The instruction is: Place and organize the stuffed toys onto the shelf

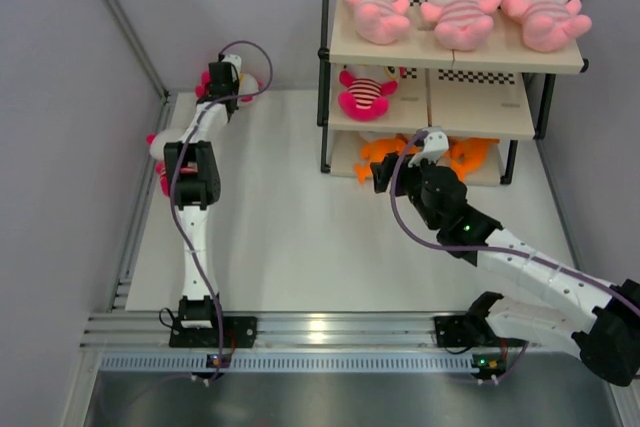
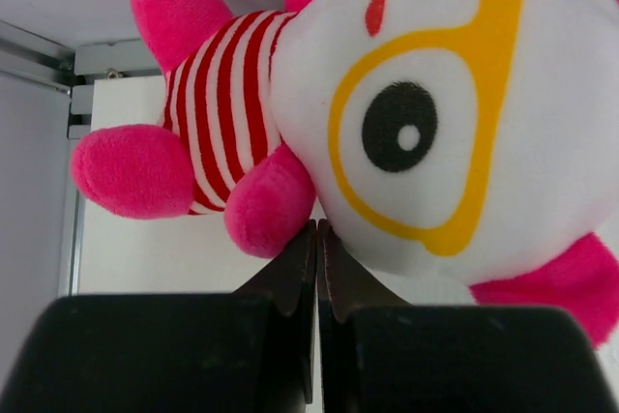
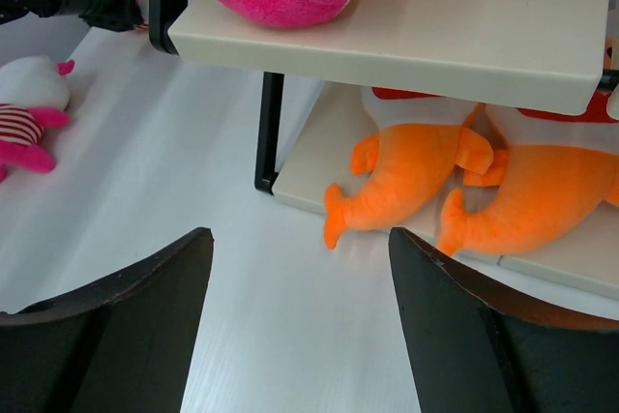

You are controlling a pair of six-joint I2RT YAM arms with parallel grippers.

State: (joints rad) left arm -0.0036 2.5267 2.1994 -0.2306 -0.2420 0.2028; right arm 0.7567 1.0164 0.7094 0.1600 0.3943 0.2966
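My left gripper should open, back off and grip farther in on the toy's face (image 2: 379, 36), because its shut fingers only meet the hot-pink toy's edge between arm and head.
The shelf (image 1: 480, 112) stands at the far right. Three pale pink toys (image 1: 460, 5) lie on its top board, one hot-pink toy (image 1: 365, 94) on the middle board, and orange fish toys (image 1: 470, 154) on the bottom board. My left gripper (image 1: 225, 75) is shut at the far left corner, its tips (image 2: 317, 227) touching a hot-pink toy (image 2: 435, 113) between arm and head. Another hot-pink toy (image 1: 160, 143) lies partly hidden under the left arm. My right gripper (image 1: 385, 177) is open and empty in front of the bottom board, facing the orange fish toys (image 3: 406, 176).
Grey walls and a metal frame rail (image 1: 135, 217) close off the left side and the back. The shelf's black post (image 3: 269, 132) stands just left of the orange toys. The hot-pink toy (image 3: 24, 108) under the left arm shows at the left in the right wrist view.
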